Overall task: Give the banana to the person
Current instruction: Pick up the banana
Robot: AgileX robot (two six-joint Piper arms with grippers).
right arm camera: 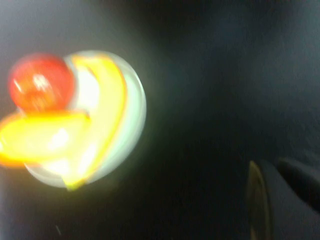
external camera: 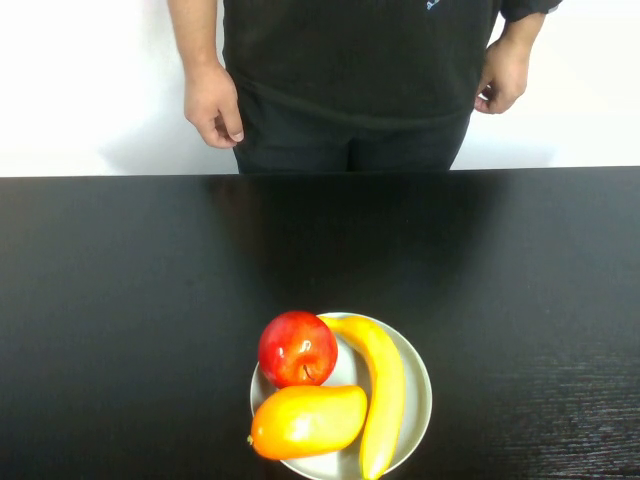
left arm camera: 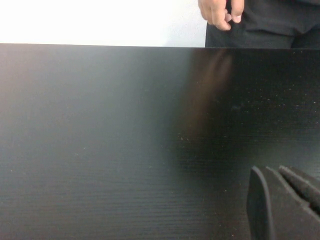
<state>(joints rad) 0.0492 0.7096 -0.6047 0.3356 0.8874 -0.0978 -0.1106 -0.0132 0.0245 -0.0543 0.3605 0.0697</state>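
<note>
Next, my right gripper needs to go to the banana's curved middle [external camera: 385,364] [right arm camera: 111,99], between its two ends, and close there to lift the banana off the plate.
The banana [external camera: 385,390] lies on a pale plate [external camera: 421,372] near the table's front edge, along the plate's right side. The right wrist view shows it blurred [right arm camera: 107,110]. The person [external camera: 350,70] stands behind the table's far edge, both hands hanging down; one hand shows in the left wrist view [left arm camera: 220,12]. My left gripper [left arm camera: 272,170] hovers low over bare table, shut and empty. My right gripper [right arm camera: 270,162] is off to the right of the plate, apart from the banana, shut and empty. Neither gripper shows in the high view.
A red apple [external camera: 297,348] and an orange-yellow mango [external camera: 308,420] share the plate, to the banana's left and touching it. The black table [external camera: 120,300] stretches to its far edge in front of the person.
</note>
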